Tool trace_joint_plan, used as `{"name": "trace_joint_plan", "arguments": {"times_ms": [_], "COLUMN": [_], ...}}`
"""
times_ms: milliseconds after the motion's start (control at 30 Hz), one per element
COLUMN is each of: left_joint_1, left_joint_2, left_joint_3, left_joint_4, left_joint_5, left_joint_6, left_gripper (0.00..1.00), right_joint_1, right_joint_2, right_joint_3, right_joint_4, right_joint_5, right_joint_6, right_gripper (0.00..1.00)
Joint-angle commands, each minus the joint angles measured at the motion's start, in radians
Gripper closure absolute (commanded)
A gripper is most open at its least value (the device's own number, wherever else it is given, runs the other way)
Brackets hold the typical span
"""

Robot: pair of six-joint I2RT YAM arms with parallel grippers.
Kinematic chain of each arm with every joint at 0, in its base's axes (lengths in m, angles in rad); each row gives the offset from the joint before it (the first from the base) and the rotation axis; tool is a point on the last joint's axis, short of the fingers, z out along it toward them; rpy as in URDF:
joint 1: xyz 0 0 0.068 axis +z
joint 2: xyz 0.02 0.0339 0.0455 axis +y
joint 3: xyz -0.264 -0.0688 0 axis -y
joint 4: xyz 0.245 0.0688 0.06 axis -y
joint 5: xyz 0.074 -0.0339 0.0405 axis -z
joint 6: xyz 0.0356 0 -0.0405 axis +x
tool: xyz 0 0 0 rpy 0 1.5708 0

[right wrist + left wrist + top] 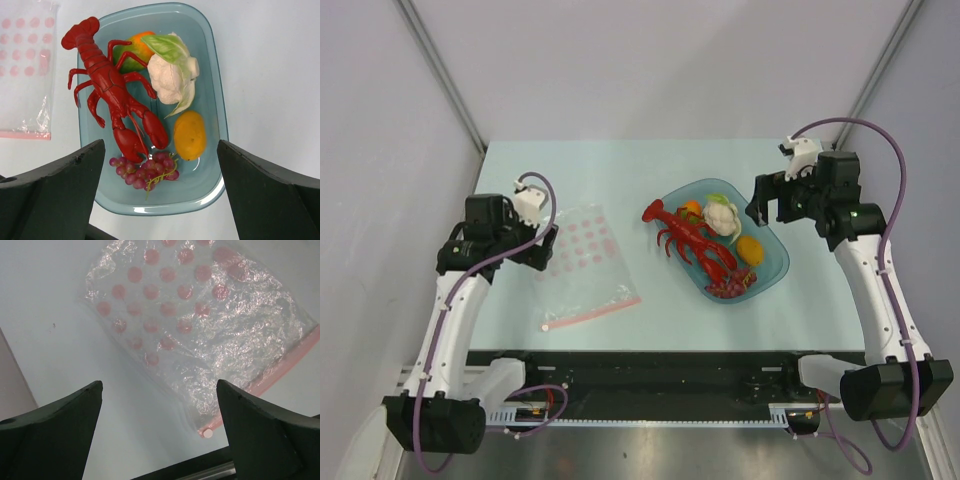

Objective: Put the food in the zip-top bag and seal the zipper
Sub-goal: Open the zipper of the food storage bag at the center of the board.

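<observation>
The robot's left gripper should next move to the middle of the pink-red zipper (592, 312) (266, 381) on the zip-top bag and close there, so that the bag can open.
The zip-top bag (584, 262) lies flat on the table left of centre, clear with pink dots; it fills the left wrist view (200, 325). Its pink-red zipper (595, 312) runs along the near edge, with the white slider end (206, 432) at one corner. The food sits in a blue bowl (772, 262): red lobster (112, 92), white cauliflower (172, 77), yellow fruit (190, 135), green-orange piece (131, 50), dark red grapes (145, 170). My left gripper (542, 246) is open and empty above the bag's left edge. My right gripper (766, 200) is open and empty above the bowl's far right.
The lobster's tail (653, 211) hangs over the bowl's left rim. The table's black front edge (670, 365) runs just below the bag. Grey walls close in the sides and back.
</observation>
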Motion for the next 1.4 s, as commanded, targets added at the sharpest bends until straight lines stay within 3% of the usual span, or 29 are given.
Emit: {"name": "trace_joint_plan", "arguments": {"times_ms": [0, 167, 500, 867, 1067, 1367], "left_joint_1": [-0.049, -0.170, -0.626, -0.974, -1.076, -1.080], "left_joint_2": [0.009, -0.022, -0.051, -0.045, 0.010, 0.127], "left_joint_3": [0.003, -0.076, -0.386, -0.492, -0.515, -0.575], "left_joint_4": [-0.014, 0.015, 0.213, 0.291, 0.271, 0.399], "left_joint_5": [-0.043, -0.163, -0.517, -0.562, -0.539, -0.688], "left_joint_6": [0.076, 0.171, 0.239, 0.108, 0.070, 0.052], "left_gripper": [0.00, 0.00, 0.00, 0.00, 0.08, 0.16], "right_joint_1": [0.011, 0.011, 0.013, 0.005, -0.001, 0.001], "right_joint_2": [-0.029, -0.040, -0.032, -0.035, -0.045, -0.054], "right_joint_3": [-0.020, -0.040, -0.075, -0.128, -0.124, -0.111], "right_joint_4": [0.021, 0.020, 0.030, 0.032, 0.014, -0.022], "right_joint_5": [-0.019, -0.008, 0.033, 0.078, 0.090, 0.101], "right_joint_6": [0.008, 0.005, -0.010, -0.043, -0.053, -0.064], "right_gripper": [0.00, 0.00, 0.00, 0.00, 0.00, 0.00]}}
